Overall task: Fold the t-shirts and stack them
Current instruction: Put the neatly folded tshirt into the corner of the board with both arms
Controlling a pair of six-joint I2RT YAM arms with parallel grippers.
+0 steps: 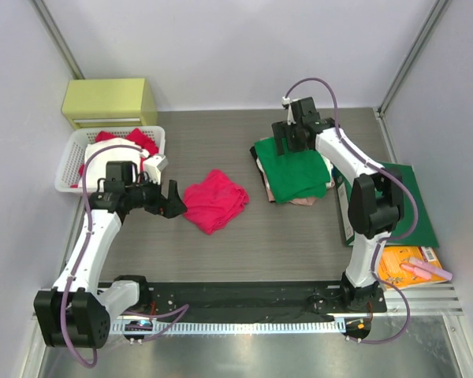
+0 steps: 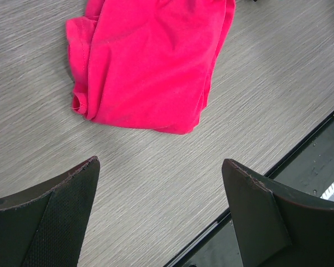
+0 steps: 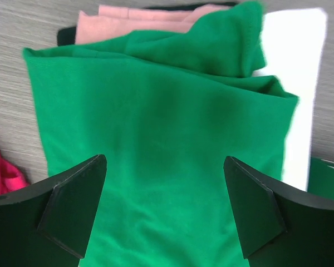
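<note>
The far corner (image 1: 214, 174) of the pinkish-red t-shirt, the one pointing toward the back of the table, will be pressed by the closed fingers of my left gripper.
A bright pinkish-red t-shirt (image 1: 214, 200) lies loosely bunched on the table's middle; it fills the top of the left wrist view (image 2: 150, 61). My left gripper (image 1: 173, 201) is open and empty just left of it, over bare table (image 2: 161, 167). A green t-shirt (image 1: 293, 169) lies folded on a pale beige-pink one (image 1: 303, 201) at the back right. My right gripper (image 1: 290, 144) is open and empty above the green shirt's far edge. In the right wrist view the green shirt (image 3: 156, 128) spans between the open fingers, and the beige-pink shirt (image 3: 139, 22) shows beyond it.
A white basket (image 1: 71, 169) at the left holds red and white cloth. A yellow-green box (image 1: 110, 101) stands behind it. A dark-green folder (image 1: 414, 205) and an orange packet (image 1: 410, 264) lie at the right. A dark cloth (image 3: 67, 34) peeks from under the stack.
</note>
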